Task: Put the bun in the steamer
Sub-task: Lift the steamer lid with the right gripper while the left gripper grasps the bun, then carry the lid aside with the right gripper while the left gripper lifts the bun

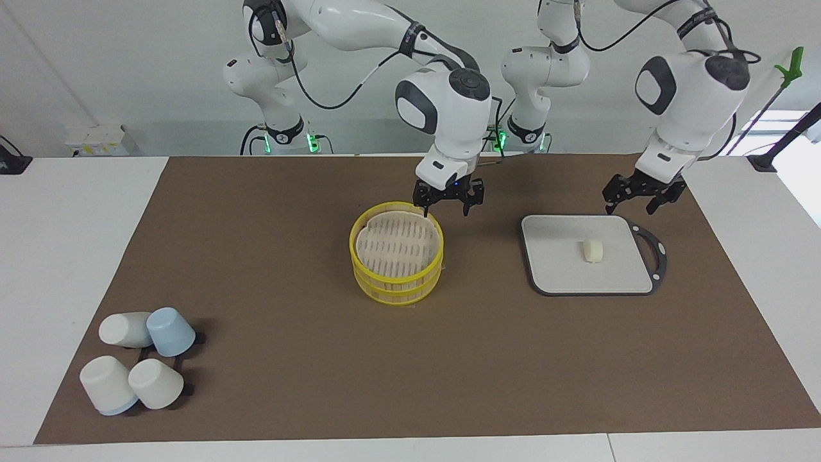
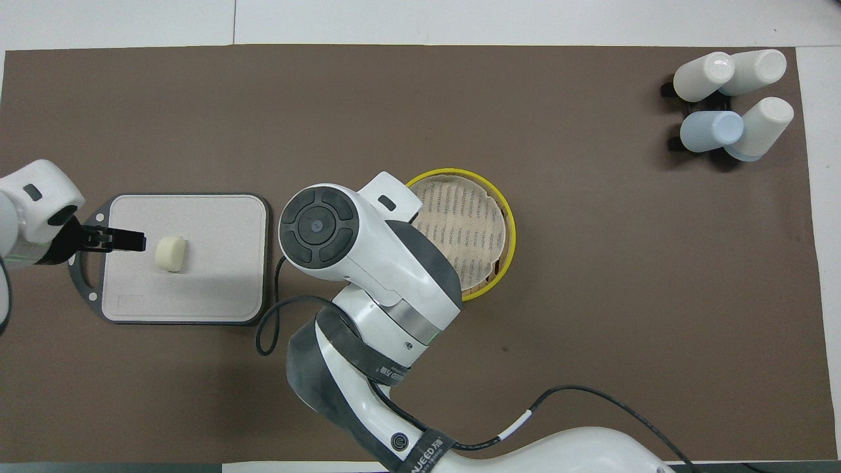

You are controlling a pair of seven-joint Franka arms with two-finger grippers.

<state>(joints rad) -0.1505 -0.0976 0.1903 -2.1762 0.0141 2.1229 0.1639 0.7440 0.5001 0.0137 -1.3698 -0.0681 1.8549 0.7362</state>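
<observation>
The bun's middle (image 2: 170,253) on the grey square board is the next spot for my left gripper, and I should move it there and take hold.
The bun (image 1: 592,250) lies on the grey square board (image 1: 558,273), toward the left arm's end; in the overhead view the bun (image 2: 171,253) is on the board (image 2: 217,289) too. The yellow-rimmed steamer (image 1: 397,282) stands mid-table with its slatted lid on; it also shows in the overhead view (image 2: 470,217). My right gripper (image 1: 449,204) hangs open and empty just above the steamer's rim, on the side nearer the robots. Its arm hides it in the overhead view. My left gripper (image 1: 641,200) is open and empty, well above the board's handle end (image 2: 135,242).
Several white and blue cups (image 1: 138,362) lie on a small black rack at the right arm's end, farther from the robots; they also show in the overhead view (image 2: 729,105). A brown mat (image 1: 288,359) covers the table.
</observation>
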